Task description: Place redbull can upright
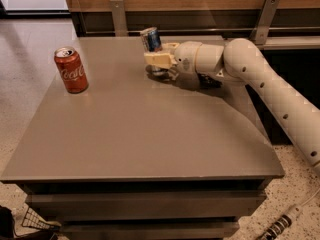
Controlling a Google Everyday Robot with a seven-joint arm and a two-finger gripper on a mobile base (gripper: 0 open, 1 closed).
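Note:
The redbull can, now held near the table's far edge, will be let go by my gripper on the grey table (161, 79) between the red Coca-Cola can and the dark object.
The redbull can (150, 38), slim, blue and silver, is held in my gripper (159, 60) near the far edge of the grey table (140, 129). The can leans a little to the left, with its silver top up. Its lower part is hidden between the cream fingers (157, 59). The gripper is shut on the can and reaches in from the right on the white arm (260, 79). Whether the can's base touches the table is hidden.
A red Coca-Cola can (71, 69) stands upright at the table's left side. A dark object (210, 81) lies under the arm's wrist. A wooden wall with metal brackets (119, 14) runs behind the table. A wire basket (35, 221) sits on the floor at lower left.

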